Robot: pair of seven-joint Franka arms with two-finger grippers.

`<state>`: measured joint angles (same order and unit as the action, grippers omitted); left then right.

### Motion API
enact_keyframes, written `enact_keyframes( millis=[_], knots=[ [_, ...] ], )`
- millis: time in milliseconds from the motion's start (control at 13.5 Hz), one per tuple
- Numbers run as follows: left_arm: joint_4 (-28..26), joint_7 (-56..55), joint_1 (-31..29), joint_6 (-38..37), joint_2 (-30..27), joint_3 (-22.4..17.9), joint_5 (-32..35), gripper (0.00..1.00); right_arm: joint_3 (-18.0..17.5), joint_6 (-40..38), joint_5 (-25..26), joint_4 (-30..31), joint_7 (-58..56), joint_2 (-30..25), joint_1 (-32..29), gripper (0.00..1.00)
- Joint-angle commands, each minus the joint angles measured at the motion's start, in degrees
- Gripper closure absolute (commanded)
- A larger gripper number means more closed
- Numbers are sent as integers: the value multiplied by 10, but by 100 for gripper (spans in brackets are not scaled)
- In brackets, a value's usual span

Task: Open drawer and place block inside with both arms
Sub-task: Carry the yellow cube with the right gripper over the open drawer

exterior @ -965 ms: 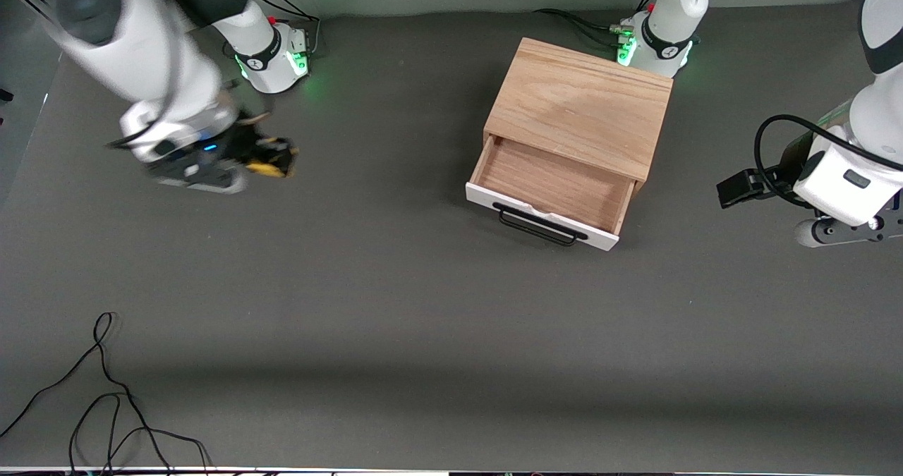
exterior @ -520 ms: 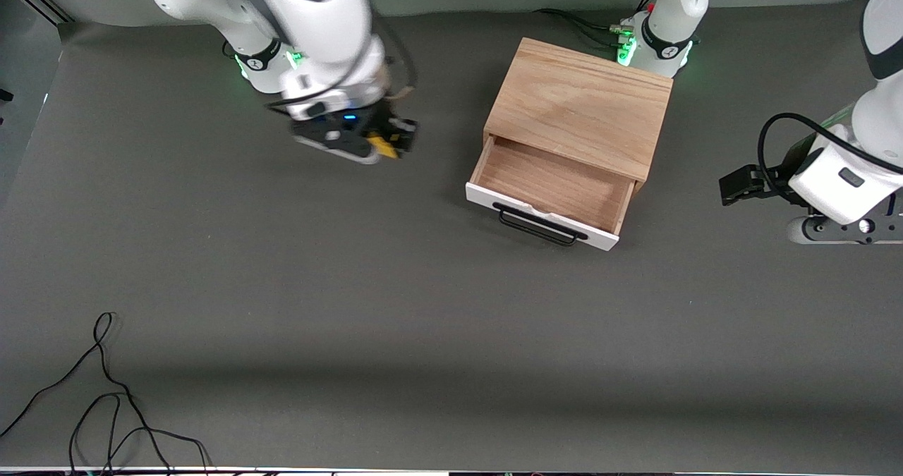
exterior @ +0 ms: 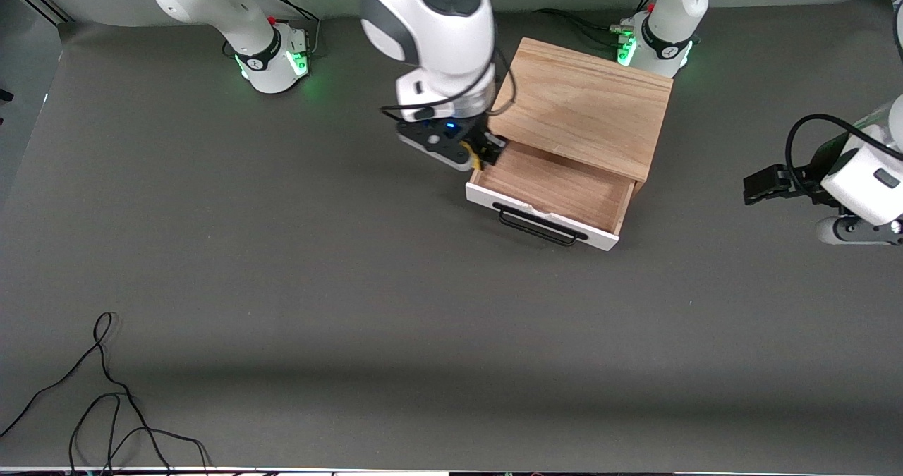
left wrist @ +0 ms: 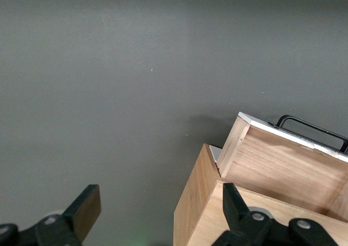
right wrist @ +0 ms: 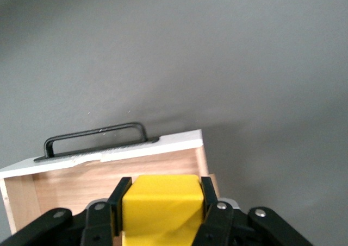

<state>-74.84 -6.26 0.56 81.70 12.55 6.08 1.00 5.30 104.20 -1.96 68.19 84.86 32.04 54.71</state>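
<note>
My right gripper is holding the yellow block and will let it go on the drawer's wooden bottom, close behind its white front [exterior: 518, 185] [right wrist: 147, 171].
The drawer [exterior: 557, 187] stands pulled out of the light oak box [exterior: 582, 102], its white front and black bar handle [exterior: 540, 226] toward the front camera and its wooden inside bare. My right gripper [exterior: 487, 153] hangs over the drawer's corner at the right arm's end, shut on the yellow block [right wrist: 160, 202]. In the right wrist view the block sits squarely between both fingers [right wrist: 120, 189], above the drawer [right wrist: 81, 183]. My left gripper [exterior: 762, 184] waits in the air off the box's end toward the left arm, open and holding nothing, its fingers [left wrist: 84, 209] wide apart beside the box [left wrist: 196, 208].
A loose black cable [exterior: 106, 391] lies near the table's front edge toward the right arm's end. Both arm bases with green lights [exterior: 271, 60] stand along the table's edge farthest from the front camera, one right beside the box.
My right arm has swung from its end of the table across to the drawer, carrying the block. The left gripper has drifted slightly away from the box.
</note>
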Motion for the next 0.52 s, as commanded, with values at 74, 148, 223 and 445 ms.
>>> enact_keyframes(
  millis=[74, 148, 223, 445],
  knots=[
    [-123, 44, 1, 50, -91, -15, -4, 0, 8, 16, 9, -90, 50, 89, 21, 64],
    [-131, 62, 14, 54, -97, -33, -4, 0, 8, 29, 9, -93, 54, 100, 24, 64],
    [-140, 63, 26, 57, -103, -41, -4, 0, 8, 40, 10, -91, 55, 109, 27, 65],
    [-216, 62, 27, 99, -149, -41, -5, 0, 7, 48, 48, -89, 58, 139, 41, 65]
  ],
)
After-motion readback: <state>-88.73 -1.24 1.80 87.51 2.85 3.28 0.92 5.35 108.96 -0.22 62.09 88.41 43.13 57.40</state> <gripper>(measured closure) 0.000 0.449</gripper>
